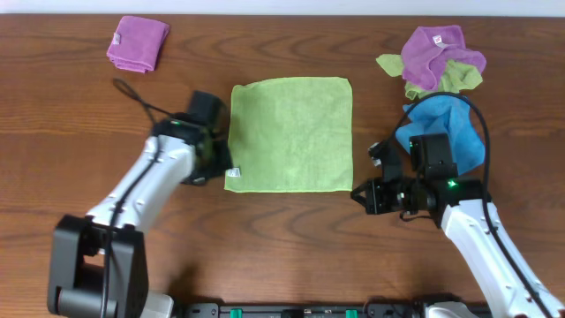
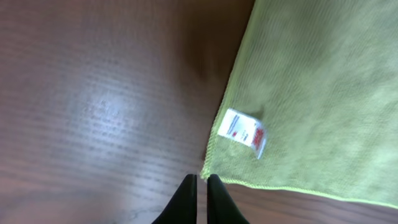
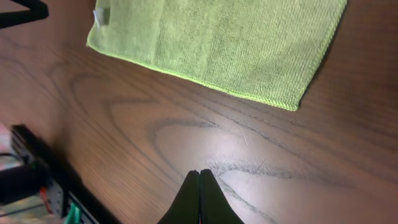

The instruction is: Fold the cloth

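The green cloth's tagged corner is outside my left gripper's slightly open fingers, so next I open them wider and pinch the cloth's edge (image 2: 217, 132) by the white tag before folding.
A green cloth (image 1: 290, 133) lies flat and spread out in the middle of the table. A white tag (image 2: 244, 131) sits near its front left corner. My left gripper (image 2: 201, 178) is slightly open and empty, its tips just beside that corner (image 2: 208, 169); in the overhead view it is at the cloth's left edge (image 1: 210, 168). My right gripper (image 3: 199, 173) is shut and empty over bare wood, short of the cloth's front right corner (image 3: 292, 106); in the overhead view it is to the right of the cloth (image 1: 364, 196).
A folded purple cloth (image 1: 138, 42) lies at the back left. A pile of purple (image 1: 437, 51), green (image 1: 452, 79) and blue cloths (image 1: 441, 124) lies at the back right, behind my right arm. A black rail (image 1: 300, 309) runs along the table's front edge.
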You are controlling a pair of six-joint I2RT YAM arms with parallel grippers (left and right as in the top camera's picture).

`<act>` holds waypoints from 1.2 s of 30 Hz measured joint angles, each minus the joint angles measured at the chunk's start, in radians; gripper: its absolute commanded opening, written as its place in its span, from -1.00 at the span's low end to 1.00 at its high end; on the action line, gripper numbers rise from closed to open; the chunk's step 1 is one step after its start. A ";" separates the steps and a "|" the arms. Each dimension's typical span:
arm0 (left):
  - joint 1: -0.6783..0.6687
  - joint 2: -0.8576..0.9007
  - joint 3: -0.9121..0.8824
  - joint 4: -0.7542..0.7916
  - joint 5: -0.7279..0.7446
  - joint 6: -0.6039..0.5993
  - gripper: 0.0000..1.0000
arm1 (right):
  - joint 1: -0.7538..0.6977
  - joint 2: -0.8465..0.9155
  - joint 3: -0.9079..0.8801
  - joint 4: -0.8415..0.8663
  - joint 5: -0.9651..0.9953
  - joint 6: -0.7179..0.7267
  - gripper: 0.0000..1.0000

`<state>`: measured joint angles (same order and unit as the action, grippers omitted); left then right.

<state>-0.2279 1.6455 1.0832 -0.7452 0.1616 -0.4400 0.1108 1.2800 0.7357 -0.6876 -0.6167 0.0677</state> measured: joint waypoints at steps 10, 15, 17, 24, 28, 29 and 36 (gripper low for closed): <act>0.307 0.000 -0.019 0.040 0.431 0.229 0.16 | -0.030 0.158 -0.002 0.215 -0.061 0.067 -0.23; 0.349 0.000 -0.120 0.122 0.534 0.254 0.18 | -0.030 0.233 -0.002 0.225 -0.039 0.085 -0.14; 0.346 0.000 -0.168 0.149 0.551 0.254 0.20 | -0.030 0.249 -0.002 0.224 -0.023 0.088 -0.09; 0.336 0.000 -0.227 0.214 0.573 0.217 0.22 | -0.095 0.257 -0.002 0.172 0.048 0.072 -0.09; 0.299 0.000 -0.227 0.256 0.567 0.175 0.18 | -0.164 0.266 -0.002 0.169 0.045 0.036 -0.07; 0.279 0.000 -0.228 0.270 0.560 0.160 0.14 | -0.177 0.278 -0.002 0.169 0.040 0.026 -0.07; 0.181 0.004 -0.228 0.334 0.516 0.068 0.08 | -0.186 0.396 0.002 0.191 -0.037 -0.018 -0.08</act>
<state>-0.0471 1.6493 0.8551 -0.4110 0.6773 -0.3717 -0.0753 1.6764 0.7372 -0.4969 -0.6540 0.0498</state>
